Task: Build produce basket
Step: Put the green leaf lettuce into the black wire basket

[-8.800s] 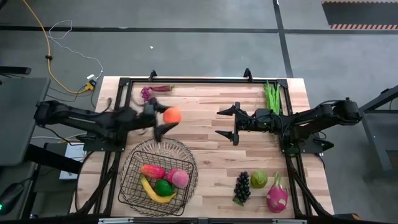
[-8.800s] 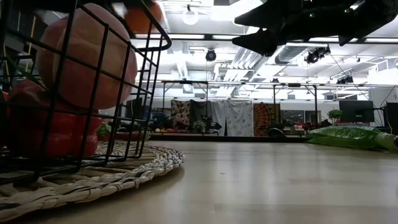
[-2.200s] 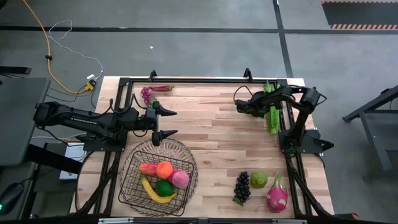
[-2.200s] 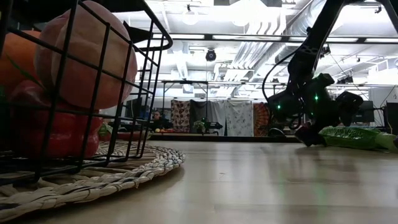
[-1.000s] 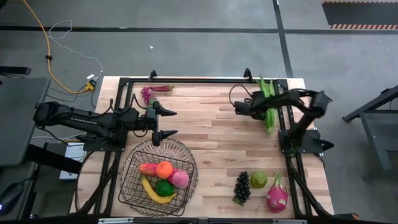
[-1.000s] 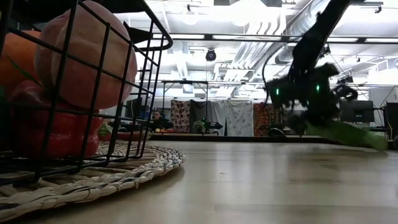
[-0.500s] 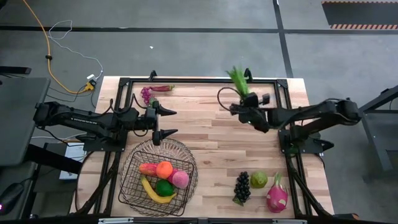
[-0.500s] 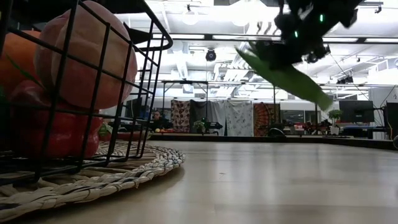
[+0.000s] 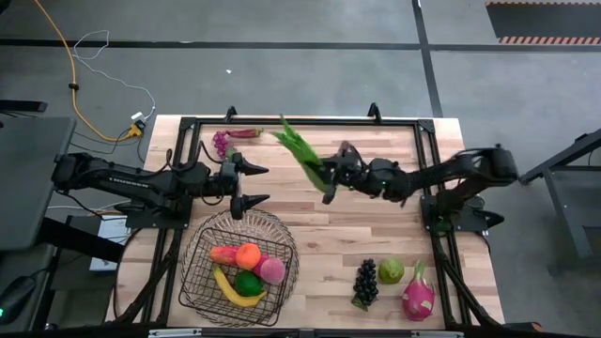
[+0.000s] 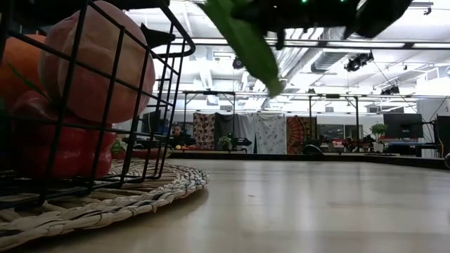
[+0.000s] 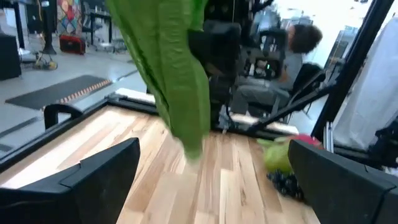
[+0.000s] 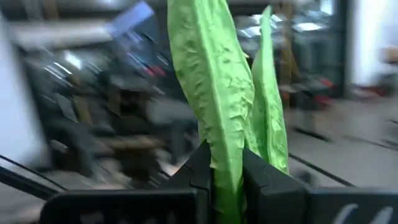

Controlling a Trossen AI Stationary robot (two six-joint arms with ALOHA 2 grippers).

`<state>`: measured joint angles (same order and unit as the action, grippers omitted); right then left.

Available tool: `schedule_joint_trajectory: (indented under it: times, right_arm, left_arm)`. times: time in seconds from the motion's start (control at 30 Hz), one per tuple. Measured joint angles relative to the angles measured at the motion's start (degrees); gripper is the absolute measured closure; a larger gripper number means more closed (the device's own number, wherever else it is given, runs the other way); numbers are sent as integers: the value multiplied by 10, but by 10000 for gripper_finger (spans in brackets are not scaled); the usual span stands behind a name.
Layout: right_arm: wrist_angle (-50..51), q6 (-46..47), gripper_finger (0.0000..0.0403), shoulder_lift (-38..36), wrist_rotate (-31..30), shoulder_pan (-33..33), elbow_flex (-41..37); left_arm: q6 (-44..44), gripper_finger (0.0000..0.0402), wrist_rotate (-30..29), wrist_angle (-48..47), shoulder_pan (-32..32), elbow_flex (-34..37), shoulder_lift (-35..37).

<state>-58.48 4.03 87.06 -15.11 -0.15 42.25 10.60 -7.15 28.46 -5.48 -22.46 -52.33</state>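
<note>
My left gripper should close on the lower, narrow end [image 9: 317, 177] [image 11: 193, 134] of the green leaf lettuce, beside my right gripper's fingers.
My right gripper [image 9: 331, 177] hovers over the table's middle, shut on a green leaf lettuce. The lettuce also shows high in the low view [image 10: 246, 42] and close in the left wrist view [image 11: 171, 68]. The wire basket [image 9: 199, 282] stands on a woven mat at the near left and holds a mango, an orange [image 9: 248, 255], a lime, a banana and a peach. My left gripper [image 9: 252, 184] waits open, level, just beyond the basket's far rim. Purple grapes [image 9: 222, 141] lie at the far left. My right gripper pinches the lettuce near one end [image 12: 227, 177] between its two fingers [image 12: 202, 169]. The fingers come level from the table's right. The long free part reaches past the fingers toward the far left corner. The lettuce is tilted and lifted clear of the table.
Dark grapes [image 9: 366, 282], a green pear [image 9: 392, 270] and a pink dragon fruit [image 9: 418, 293] lie at the near right. A black frame [image 9: 282, 121] runs along the table's far edge. Bare wood lies between the basket and the near-right fruit.
My right gripper has swung from the far right edge toward the table's left, carrying the lettuce. The lettuce has risen clear of the table and turned about, so that its free end now points toward the far left.
</note>
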Motion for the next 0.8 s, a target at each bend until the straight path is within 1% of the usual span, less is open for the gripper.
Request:
schedule_joint_trajectory:
  times: [0.07,0.13,0.3,0.47,0.6,0.8]
  right_arm:
    - [-67,8,380,36,38,-5,5]
    - [-97,15,380,60,62,-6,20]
    - [-86,16,380,84,104,-1,70]
    - [-85,4,380,86,118,15,87]
    - [-90,5,380,86,118,27,87]
    - [-113,4,380,86,118,45,87]
  left_arm:
    - [2,2,1,38,0,0,-21]
    - [-1,2,8,78,0,-1,-51]
    - [-17,2,37,185,0,-1,-139]
    - [-22,2,73,271,0,-14,-218]
    - [-22,2,103,287,0,-42,-263]
    - [-5,2,104,285,1,-85,-328]
